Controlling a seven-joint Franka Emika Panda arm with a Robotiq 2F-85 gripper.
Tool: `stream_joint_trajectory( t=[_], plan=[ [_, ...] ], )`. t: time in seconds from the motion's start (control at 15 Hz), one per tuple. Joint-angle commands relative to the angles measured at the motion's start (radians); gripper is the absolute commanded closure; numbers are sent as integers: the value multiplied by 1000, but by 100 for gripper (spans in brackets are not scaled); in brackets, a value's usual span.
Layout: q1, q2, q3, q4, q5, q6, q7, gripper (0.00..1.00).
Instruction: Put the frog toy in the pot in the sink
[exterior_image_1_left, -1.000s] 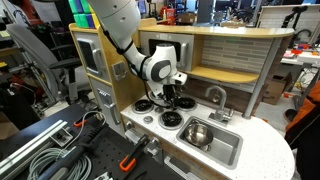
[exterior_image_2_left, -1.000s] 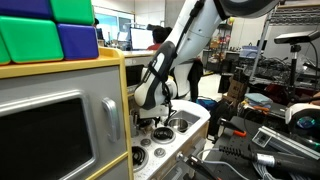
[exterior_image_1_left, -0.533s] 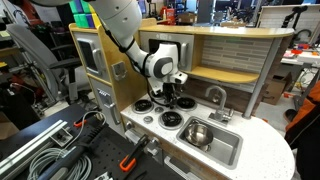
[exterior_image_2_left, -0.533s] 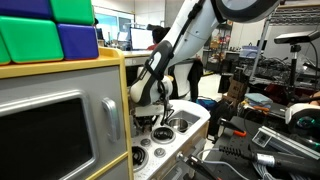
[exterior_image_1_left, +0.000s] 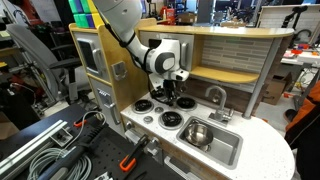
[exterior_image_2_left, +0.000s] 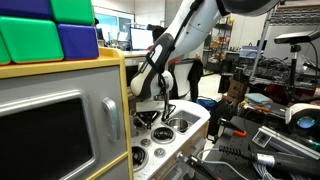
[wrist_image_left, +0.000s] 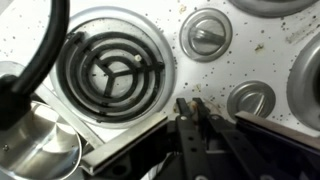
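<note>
I need to let go of the frog toy above the silver pot (exterior_image_1_left: 199, 137) (wrist_image_left: 32, 144), close to its middle.
In the wrist view my gripper (wrist_image_left: 192, 104) is above the white speckled stove top beside a coil burner (wrist_image_left: 112, 72). Its two dark fingers are shut on the frog toy (wrist_image_left: 197, 103), a tiny tan lump that shows only as a sliver between them. In an exterior view the gripper (exterior_image_1_left: 170, 97) hangs over the burners at the back of the stove. To its right, the shiny silver pot (exterior_image_1_left: 197, 133) stands in the grey sink (exterior_image_1_left: 228, 152). In an exterior view the gripper (exterior_image_2_left: 160, 112) is above the stove, and the frog toy is too small to make out.
Round stove knobs (wrist_image_left: 207, 35) lie close by the fingers. A black cable (wrist_image_left: 40, 60) curves across the left of the wrist view. A faucet (exterior_image_1_left: 215, 97) stands behind the sink. The wooden back wall and shelf (exterior_image_1_left: 225, 60) rise behind the stove.
The jaws have gone from open to shut around the frog toy. The arm has lifted up from the stove.
</note>
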Motion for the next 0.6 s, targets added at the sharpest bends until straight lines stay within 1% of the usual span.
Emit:
stream_joint_trajectory(
  t=[0.0, 0.2, 0.4, 0.53],
  plan=[
    [-27, -171, 5, -167, 20, -31, -33, 97],
    [-1, -228, -46, -254, 2, -6, 18, 97],
    [-2, -226, -111, -259, -9, -24, 88, 97],
    [-14, -208, -146, -243, -10, -8, 128, 97]
  ],
)
